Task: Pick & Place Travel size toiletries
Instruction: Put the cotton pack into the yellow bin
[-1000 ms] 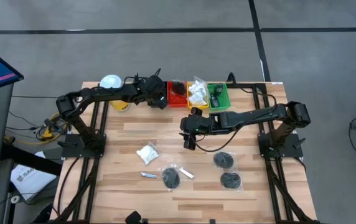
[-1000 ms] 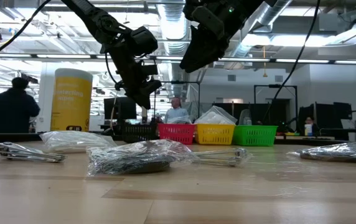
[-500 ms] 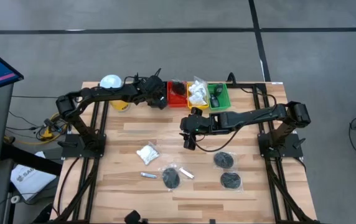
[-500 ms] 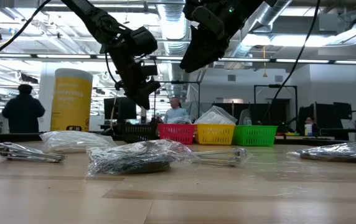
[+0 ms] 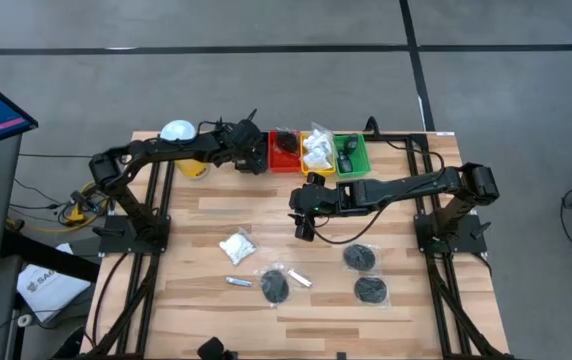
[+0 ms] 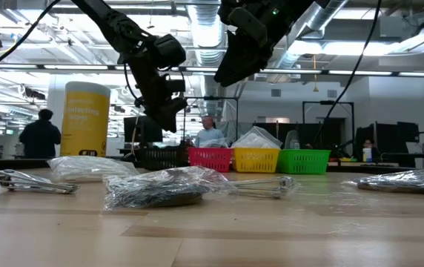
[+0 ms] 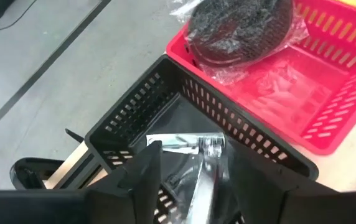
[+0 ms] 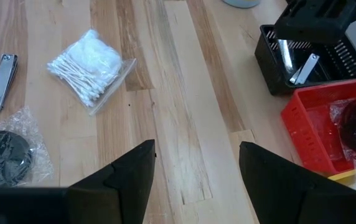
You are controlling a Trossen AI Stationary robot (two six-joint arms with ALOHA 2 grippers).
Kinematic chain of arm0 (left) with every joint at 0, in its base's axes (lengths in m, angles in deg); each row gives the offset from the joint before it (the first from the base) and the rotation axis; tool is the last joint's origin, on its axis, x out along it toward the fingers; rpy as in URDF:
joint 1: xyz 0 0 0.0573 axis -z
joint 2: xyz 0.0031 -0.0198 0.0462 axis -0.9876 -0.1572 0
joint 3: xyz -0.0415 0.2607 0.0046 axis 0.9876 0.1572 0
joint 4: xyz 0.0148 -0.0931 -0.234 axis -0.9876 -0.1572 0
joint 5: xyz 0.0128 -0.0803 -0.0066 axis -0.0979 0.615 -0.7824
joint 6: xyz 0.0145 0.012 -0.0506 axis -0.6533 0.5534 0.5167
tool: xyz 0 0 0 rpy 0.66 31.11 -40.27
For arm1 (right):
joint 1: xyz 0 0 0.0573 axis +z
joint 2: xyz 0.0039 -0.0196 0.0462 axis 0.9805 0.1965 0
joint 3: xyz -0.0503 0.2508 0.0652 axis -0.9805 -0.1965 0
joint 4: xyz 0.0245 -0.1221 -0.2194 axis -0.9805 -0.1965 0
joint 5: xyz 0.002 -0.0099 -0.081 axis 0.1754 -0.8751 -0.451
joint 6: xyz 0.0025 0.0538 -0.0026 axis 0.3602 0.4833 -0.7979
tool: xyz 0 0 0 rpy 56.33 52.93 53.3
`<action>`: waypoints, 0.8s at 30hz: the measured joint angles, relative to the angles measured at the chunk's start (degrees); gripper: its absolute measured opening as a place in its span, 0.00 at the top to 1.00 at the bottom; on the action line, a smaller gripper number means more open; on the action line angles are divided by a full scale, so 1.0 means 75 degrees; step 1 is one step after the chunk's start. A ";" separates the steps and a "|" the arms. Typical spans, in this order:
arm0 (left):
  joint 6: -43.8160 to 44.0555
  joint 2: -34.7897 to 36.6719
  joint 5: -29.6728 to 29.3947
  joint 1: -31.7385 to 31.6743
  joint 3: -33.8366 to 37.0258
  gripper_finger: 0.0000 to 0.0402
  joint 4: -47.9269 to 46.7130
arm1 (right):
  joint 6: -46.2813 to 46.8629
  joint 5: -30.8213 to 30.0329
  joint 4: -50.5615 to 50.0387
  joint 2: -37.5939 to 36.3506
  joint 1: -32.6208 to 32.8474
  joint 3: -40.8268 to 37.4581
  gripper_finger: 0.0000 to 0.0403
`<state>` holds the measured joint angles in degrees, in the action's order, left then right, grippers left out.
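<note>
Next, I will move my left gripper over to the white sachet on the table and close it on the white sachet's side (image 5: 232, 239) nearest my left arm's base.
My left gripper (image 7: 193, 177) hangs open over the black tray (image 7: 134, 118) at the table's far edge. Two silver nail clippers lie in that tray between and below the fingers; the right wrist view shows both inside it. My right gripper (image 5: 304, 228) hovers open above the table's middle, nothing between its fingers. On the near half of the table lie a white sachet (image 5: 236, 245), silver nail clippers (image 5: 238, 283) and wrapped black discs (image 5: 274, 287).
Red (image 5: 284, 152), yellow (image 5: 316, 150) and green (image 5: 351, 155) trays stand in a row right of the black one; the red tray holds a wrapped black disc (image 7: 240, 25). A yellow canister with a white lid (image 5: 181, 135) stands at the far left. People stand in the room behind.
My left gripper has opened over the black tray while staying in place. My right arm has kept still. A person in the room behind has walked toward the yellow canister.
</note>
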<state>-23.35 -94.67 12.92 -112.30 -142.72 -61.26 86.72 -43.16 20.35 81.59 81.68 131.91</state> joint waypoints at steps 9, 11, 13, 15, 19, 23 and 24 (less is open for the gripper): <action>-0.0169 0.0736 0.0941 0.0393 0.0036 0.58 -0.0991 | 0.0091 0.0006 -0.0091 0.0000 0.0002 0.0000 0.45; -0.0149 0.1099 0.1506 0.0563 0.0267 0.59 -0.1024 | 0.0220 0.0009 -0.0162 0.0000 0.0003 -0.0003 0.45; -0.0135 0.1464 0.1936 0.0810 0.0595 0.60 -0.0998 | 0.0322 0.0016 -0.0262 0.0000 0.0003 -0.0003 0.45; -0.0130 0.1848 0.2108 0.1105 0.0984 0.61 -0.1075 | 0.0338 0.0023 -0.0327 0.0000 0.0005 -0.0003 0.45; 0.0366 0.2683 0.2336 0.1734 0.1779 0.61 -0.0987 | 0.0338 0.0023 -0.0344 0.0000 0.0046 -0.0003 0.45; 0.0952 0.3302 0.2591 0.2457 0.2509 0.62 -0.0929 | 0.0338 0.0023 -0.0296 0.0000 0.0098 -0.0003 0.45; 0.1105 0.3392 0.2593 0.2647 0.2665 0.62 -0.0816 | 0.0336 0.0023 -0.0272 0.0000 0.0099 -0.0003 0.45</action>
<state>-15.07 -69.23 32.37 -92.45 -122.73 -67.38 89.24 -42.99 18.31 81.59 82.42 131.89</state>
